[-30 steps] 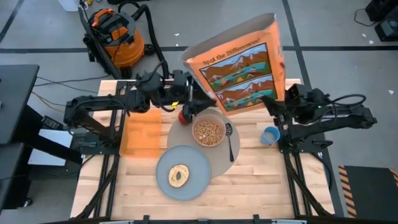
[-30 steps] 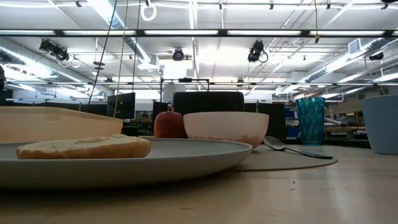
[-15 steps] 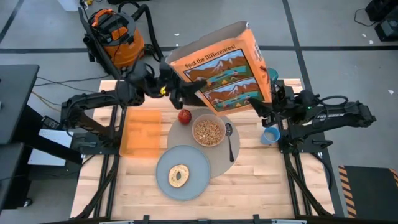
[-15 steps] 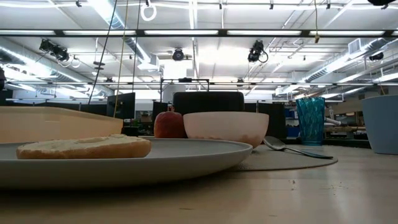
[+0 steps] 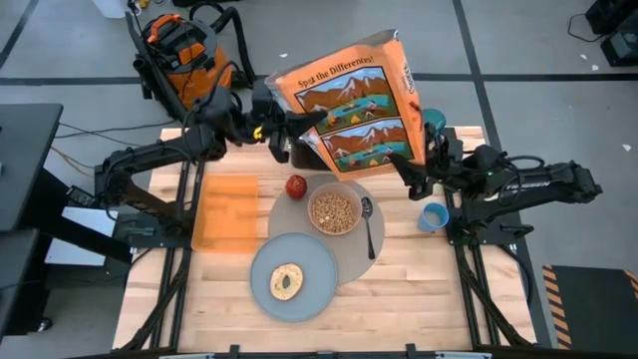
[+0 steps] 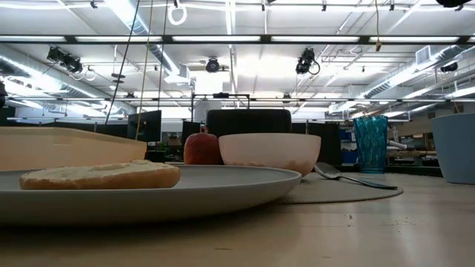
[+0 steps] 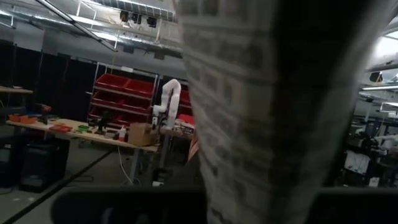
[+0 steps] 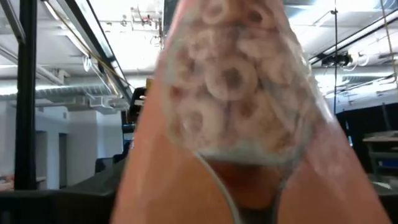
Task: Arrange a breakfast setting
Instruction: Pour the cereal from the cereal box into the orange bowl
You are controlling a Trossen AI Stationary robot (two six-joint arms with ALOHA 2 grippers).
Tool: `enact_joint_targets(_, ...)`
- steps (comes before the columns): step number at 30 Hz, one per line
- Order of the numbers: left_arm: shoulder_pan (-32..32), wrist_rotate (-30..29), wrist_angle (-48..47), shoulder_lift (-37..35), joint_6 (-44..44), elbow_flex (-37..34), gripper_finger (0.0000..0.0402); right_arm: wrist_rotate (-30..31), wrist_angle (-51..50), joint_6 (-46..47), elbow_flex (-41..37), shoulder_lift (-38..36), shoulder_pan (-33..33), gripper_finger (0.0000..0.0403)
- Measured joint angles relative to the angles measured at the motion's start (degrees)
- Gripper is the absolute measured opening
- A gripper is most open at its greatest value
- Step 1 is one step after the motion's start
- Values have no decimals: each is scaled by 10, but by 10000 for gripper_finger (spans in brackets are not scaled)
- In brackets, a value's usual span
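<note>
The robot's left gripper should set the orange cereal box, now hanging above the table's far side, upright on the bare wood [image 5: 240, 159] just past the orange tray.
The orange cereal box [image 5: 349, 100] hangs above the table's far side with its printed face up, tilted. My left gripper [image 5: 289, 140] is shut about midway along its left side. My right gripper [image 5: 411, 170] stands at its lower right corner, and the box [image 8: 230, 93] fills its wrist view. Below, the pink bowl [image 5: 334, 210] of cereal, the red apple [image 5: 296, 185] and the spoon [image 5: 369, 224] rest on the grey mat [image 5: 354, 254]. The bagel [image 5: 287, 281] lies on the grey plate [image 5: 309, 294]. The blue cup [image 5: 434, 216] stands at the right. My left gripper holds the cereal box by its narrow left side [image 7: 249, 186], about midway along it, coming level from the table's left. The box is lifted clear of the table and tilted. The box itself hides how far in the fingers reach.
An orange tray [image 5: 225, 211] lies left of the mat. A teal drinking glass [image 5: 434, 120] stands at the far right, partly behind the box; it shows in the low view [image 6: 369, 143] beyond the spoon [image 6: 349, 176]. Bare wood lies along the near edge.
My left gripper has risen from beside the apple, gone toward the far left and shut about midway along the box's left side. The box has moved toward the table's left and turned slightly anticlockwise. My right gripper has followed toward the left.
</note>
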Motion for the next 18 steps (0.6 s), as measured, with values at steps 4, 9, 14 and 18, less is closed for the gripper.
enact_joint_targets(4, 20, 26, -25, -12, 4, 0, 12, 1, 3, -22, 0, -13, 0, 327)
enact_joint_targets(9, 48, 30, -81, -45, 45, 0, 7, 17, -1, -36, 0, -32, 0, 356)
enact_joint_targets(14, 84, 3, -208, -99, 102, 0, 6, 23, -1, -58, 0, -41, 0, 366)
enact_joint_targets(18, 107, -90, -361, -152, 170, 0, 6, 27, -2, -55, 0, -41, 0, 364)
